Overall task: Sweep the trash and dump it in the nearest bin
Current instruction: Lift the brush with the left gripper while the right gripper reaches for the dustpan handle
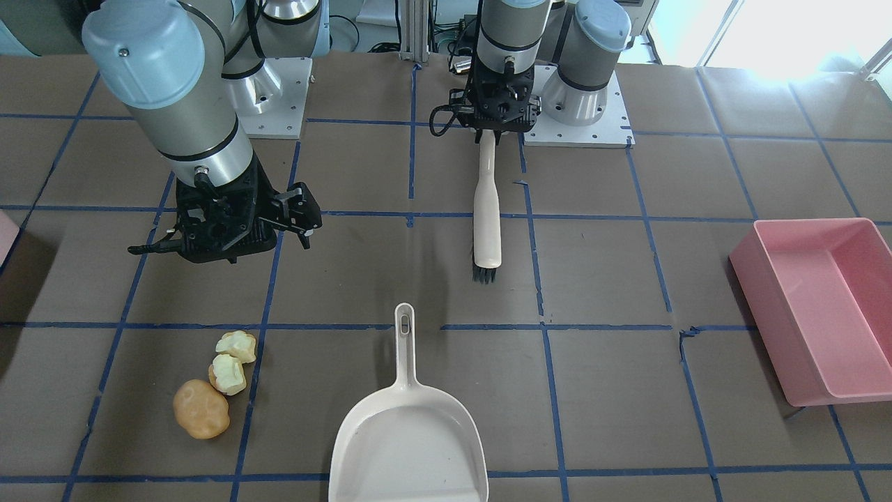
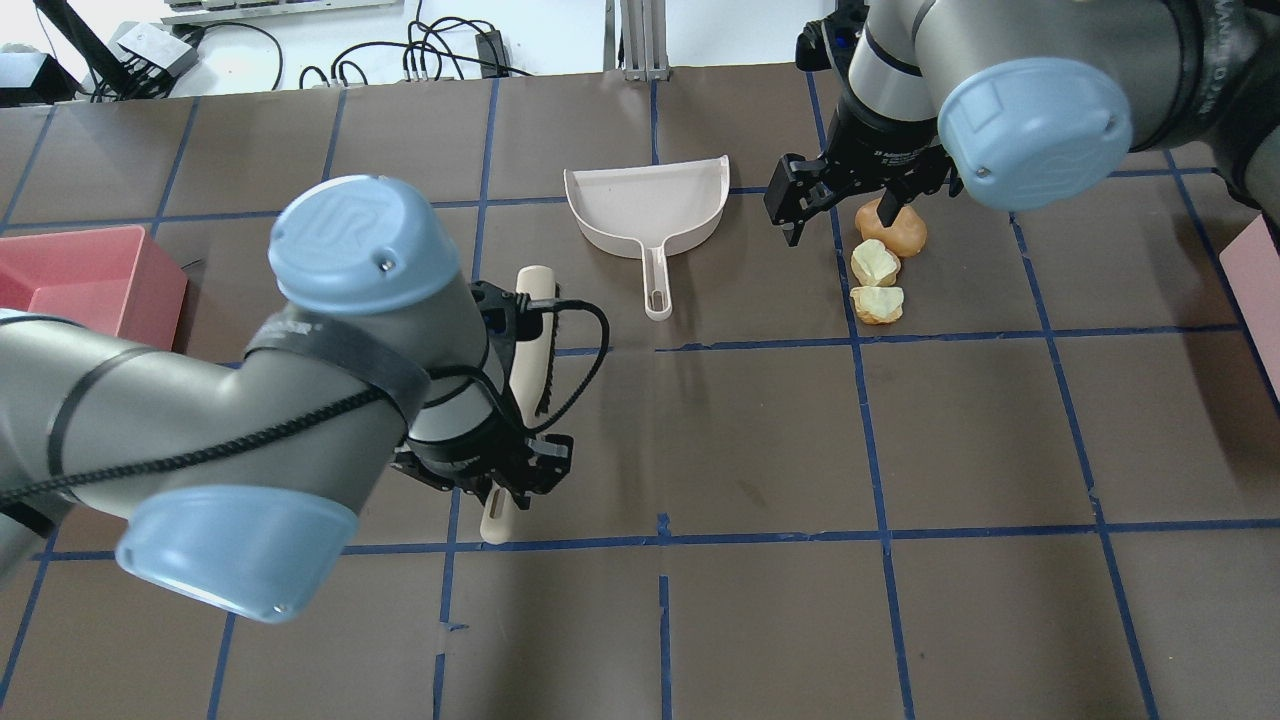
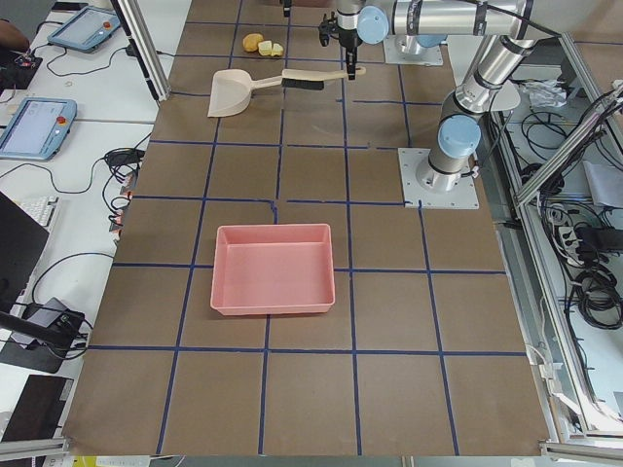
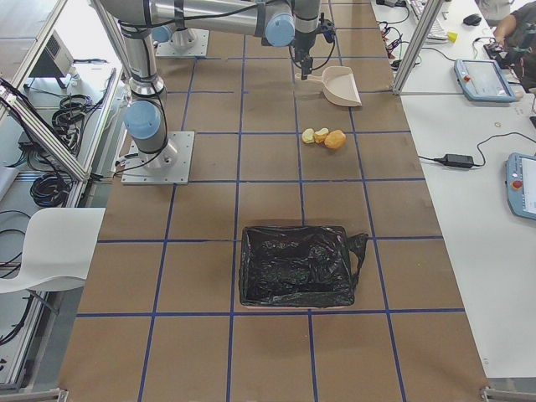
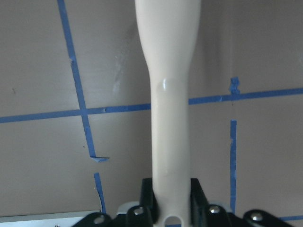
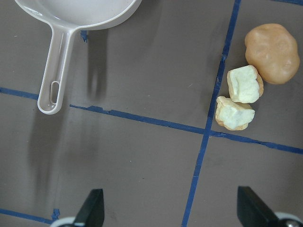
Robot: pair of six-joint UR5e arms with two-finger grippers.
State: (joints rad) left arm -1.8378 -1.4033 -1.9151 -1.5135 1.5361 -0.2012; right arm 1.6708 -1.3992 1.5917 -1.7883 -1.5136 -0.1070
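The cream dustpan is next for my right gripper, which should go to it and close on the handle's hole end (image 1: 405,323) (image 6: 54,91), so the dustpan can move to the trash.
The trash is an orange-brown lump (image 1: 201,408) and two pale yellow pieces (image 1: 228,374), lying together on the brown table; it also shows in the right wrist view (image 6: 271,53). A cream dustpan (image 1: 408,432) lies beside it, handle toward the robot. My left gripper (image 1: 490,132) is shut on the handle end of a cream brush (image 1: 487,209), whose black bristles hang above the table. My right gripper (image 1: 226,233) is open and empty, hovering between the dustpan handle (image 6: 57,66) and the trash. The bin shows only as a pale pink corner (image 2: 1260,290) at the table's right edge.
A fully seen pink rectangular tub (image 1: 822,307) stands at the robot's left end of the table (image 3: 273,269). In the exterior right view a container lined with a black bag (image 4: 297,266) stands at the robot's right end. Blue tape lines grid the table.
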